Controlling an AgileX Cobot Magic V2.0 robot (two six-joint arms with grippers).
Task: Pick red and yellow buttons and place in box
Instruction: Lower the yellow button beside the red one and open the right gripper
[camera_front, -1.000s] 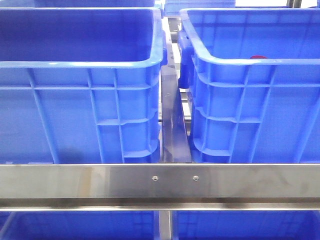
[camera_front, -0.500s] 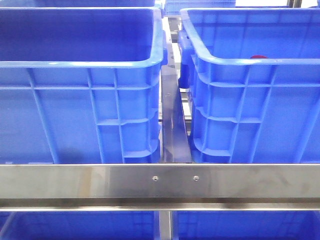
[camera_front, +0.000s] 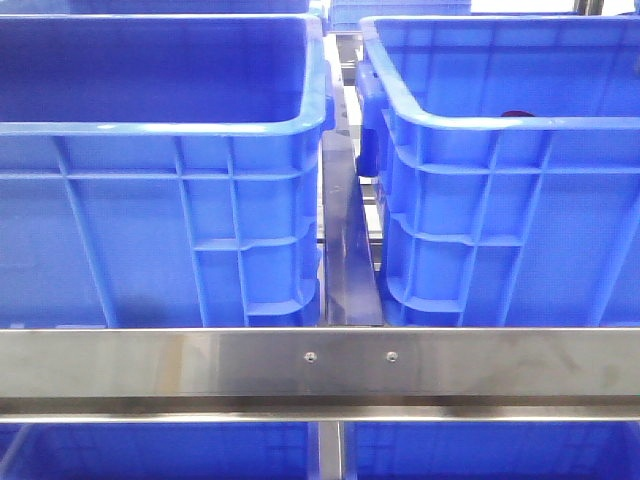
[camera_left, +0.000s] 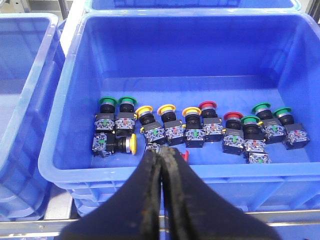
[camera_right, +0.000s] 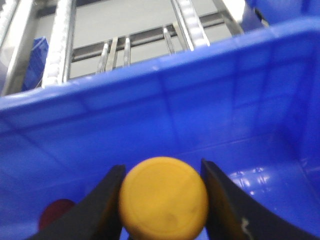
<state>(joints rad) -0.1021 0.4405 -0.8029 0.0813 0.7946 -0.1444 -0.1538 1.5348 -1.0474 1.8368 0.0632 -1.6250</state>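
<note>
I should release the yellow button from my right gripper in the box (camera_front: 622, 112) beside the dark red button, away from the gap. The yellow button now hangs inside a blue crate.
My right gripper (camera_right: 162, 200) is shut on the yellow button (camera_right: 163, 197), a black finger against each side of its round orange-yellow cap. It hangs inside a blue crate whose wall (camera_right: 165, 105) crosses the right wrist view, with metal rails showing beyond its rim. The dark red button (camera_right: 56, 212) lies low beside the left finger. In the front view the box (camera_front: 500, 125) is the right crate with pale inner walls, and a dark red bit (camera_front: 517, 114) shows just over its near rim. My left gripper (camera_left: 161, 152) is shut on nothing, its tips over the near rim of a crate (camera_left: 75, 100) holding several push buttons.
A second blue crate (camera_front: 160, 130) with shadowed inner walls stands left of the box, with a narrow gap between them. A steel rail (camera_front: 320, 365) crosses in front. In the left wrist view, green, yellow and red push buttons (camera_left: 165, 125) lie in a row.
The red bit above the box's near rim looks darker than before, but sits at the same height. Nothing else in the front view has moved.
</note>
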